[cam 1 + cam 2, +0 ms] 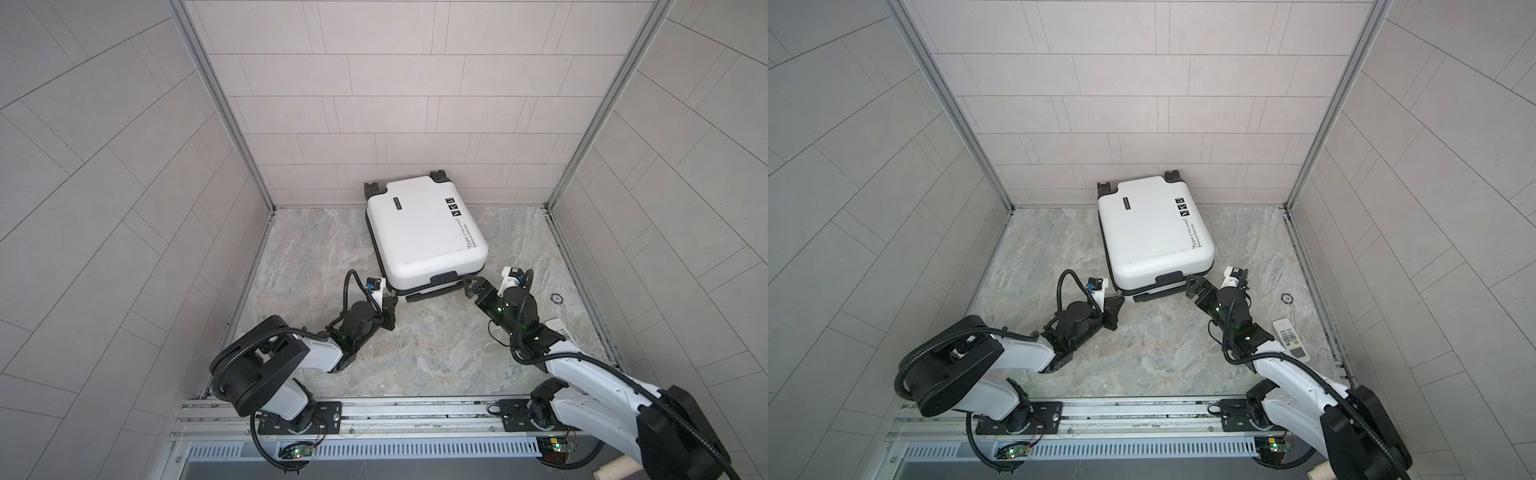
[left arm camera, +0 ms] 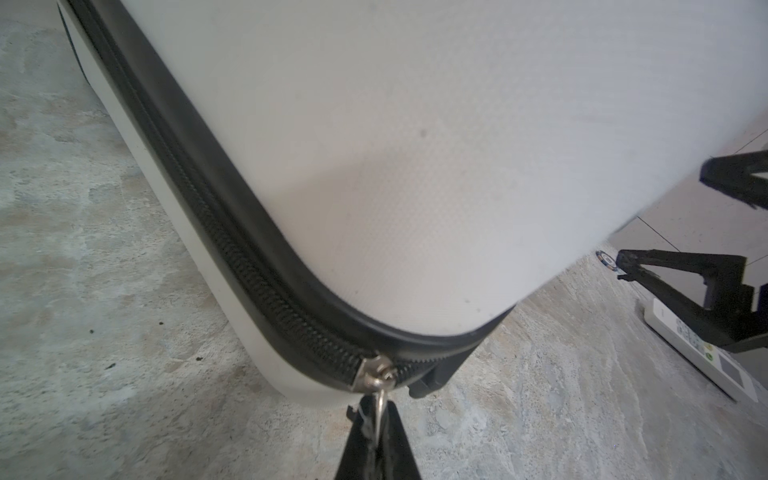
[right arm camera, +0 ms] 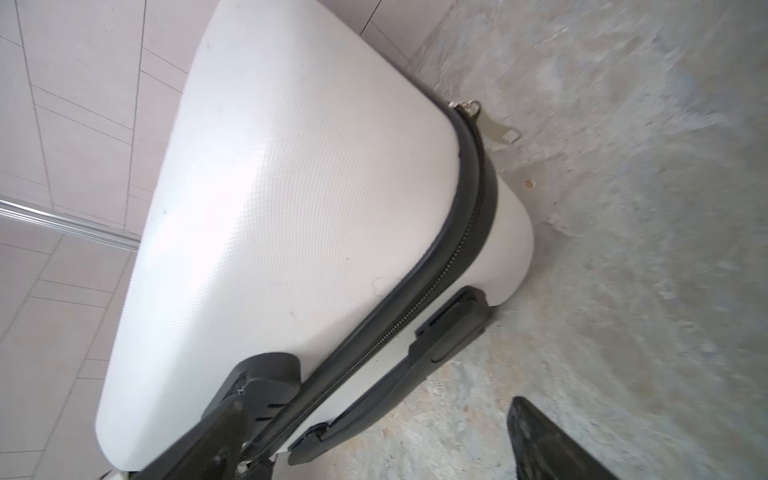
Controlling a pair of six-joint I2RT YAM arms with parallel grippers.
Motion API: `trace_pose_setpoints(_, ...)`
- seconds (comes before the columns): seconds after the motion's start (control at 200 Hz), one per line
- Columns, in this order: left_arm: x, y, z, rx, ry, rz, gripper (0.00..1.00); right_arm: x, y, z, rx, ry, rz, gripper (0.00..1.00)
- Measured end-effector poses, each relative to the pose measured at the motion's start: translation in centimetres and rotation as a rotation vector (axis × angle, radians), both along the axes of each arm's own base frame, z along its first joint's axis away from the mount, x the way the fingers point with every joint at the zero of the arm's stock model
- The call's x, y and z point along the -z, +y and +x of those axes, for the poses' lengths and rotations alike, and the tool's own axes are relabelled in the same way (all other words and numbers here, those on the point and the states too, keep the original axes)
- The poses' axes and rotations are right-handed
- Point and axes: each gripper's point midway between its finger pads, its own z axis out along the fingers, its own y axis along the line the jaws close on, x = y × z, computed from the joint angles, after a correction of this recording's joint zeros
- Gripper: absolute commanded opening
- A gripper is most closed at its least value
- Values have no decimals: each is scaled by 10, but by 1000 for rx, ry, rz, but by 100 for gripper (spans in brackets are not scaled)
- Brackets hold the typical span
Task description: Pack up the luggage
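The luggage's black handle is free and my left gripper holds only the zipper pull, so next my right gripper takes the handle [image 1: 440,293] to guide the luggage.
The luggage [image 1: 424,232] [image 1: 1154,232] is a white hard-shell suitcase with a black zipper band. It lies flat and closed, with its wheels against the back wall. At its near left corner my left gripper [image 1: 392,297] [image 1: 1120,296] [image 2: 376,409] is shut on the metal zipper pull [image 2: 380,397], which hangs from the slider [image 2: 374,372]. My right gripper [image 1: 470,286] [image 1: 1191,284] [image 3: 376,399] is open at the near right corner. Its fingers [image 3: 536,436] stand wide apart in front of the near edge, and the black handle [image 3: 440,332] lies beyond their tips.
A white remote control [image 1: 1291,338] [image 2: 706,361] lies on the stone floor by the right arm, with a small round disc [image 1: 557,297] [image 1: 1286,298] farther back. Tiled walls close in the back and both sides. A metal rail [image 1: 395,411] runs along the front.
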Motion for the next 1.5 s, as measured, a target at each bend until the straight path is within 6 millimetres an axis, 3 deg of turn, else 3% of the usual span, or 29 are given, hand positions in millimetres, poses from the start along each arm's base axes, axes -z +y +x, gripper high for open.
trace_pose_setpoints(0.105,0,0,0,1,0,0,0,14,-17,-10,23,14,-31,99)
trace_pose_setpoints(0.225,0,0,0,1,0,-1,0,48,-25,-24,24,66,-42,85)
trace_pose_setpoints(0.275,0,0,0,1,1,0,0,58,-24,-27,15,97,-41,84)
trace_pose_setpoints(0.455,0,0,0,4,3,0,0,62,-9,-13,-8,94,34,82)
trace_pose_setpoints(0.846,1,-1,0,12,6,-4,0,82,24,22,-1,83,271,64)
trace_pose_setpoints(0.991,1,-2,0,12,8,-6,0,90,42,24,-33,86,336,65)
trace_pose_setpoints(1.311,1,-4,1,17,13,-9,0,62,58,33,-57,-4,398,64)
trace_pose_setpoints(1.501,1,-4,1,18,14,-10,0,60,58,37,-43,-11,410,61)
